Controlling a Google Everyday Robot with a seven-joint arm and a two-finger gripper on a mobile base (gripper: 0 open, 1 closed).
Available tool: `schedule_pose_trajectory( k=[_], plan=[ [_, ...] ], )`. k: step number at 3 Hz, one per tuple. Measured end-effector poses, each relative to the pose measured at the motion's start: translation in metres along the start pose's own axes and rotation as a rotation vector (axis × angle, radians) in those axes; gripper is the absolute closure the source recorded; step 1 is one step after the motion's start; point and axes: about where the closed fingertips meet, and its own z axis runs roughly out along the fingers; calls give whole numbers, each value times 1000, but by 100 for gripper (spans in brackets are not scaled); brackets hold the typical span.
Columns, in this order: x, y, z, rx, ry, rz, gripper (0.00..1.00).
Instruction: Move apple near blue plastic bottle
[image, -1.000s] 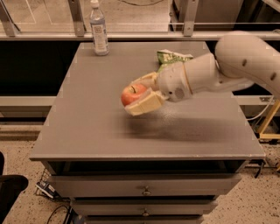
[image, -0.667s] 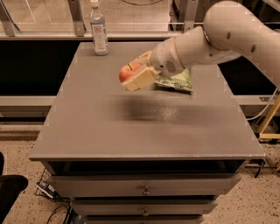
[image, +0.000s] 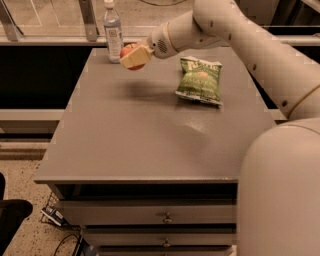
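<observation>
My gripper is going to release the apple, now held a little above the tabletop, next to the blue plastic bottle's base (image: 132, 61), on the side of the bottle that faces the chip bag.
The blue plastic bottle (image: 113, 31) stands upright at the far left corner of the grey table (image: 150, 145), with a white cap and white-and-blue label. The red-orange apple (image: 129, 55) is held in my gripper (image: 134, 56), just right of the bottle and a little above the tabletop. The gripper is shut on the apple, with its cream fingers (image: 136, 58) covering the apple's front. My white arm reaches in from the right.
A green crinkled chip bag (image: 200, 79) lies on the table right of the gripper. The table has drawers below its front edge (image: 165, 218). A railing and floor lie beyond the table's far edge. Cables lie on the floor at bottom left.
My gripper has carried the apple from the table's middle toward the far left, ending beside the bottle. The chip bag is now uncovered.
</observation>
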Motion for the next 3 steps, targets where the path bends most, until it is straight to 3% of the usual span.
schedule_pose_trajectory(
  k=[1, 2, 3],
  plan=[
    [-11, -35, 37, 32, -61, 21, 100],
    [-8, -57, 66, 87, -35, -21, 100],
    [9, -78, 77, 111, -41, -47, 100]
  ],
)
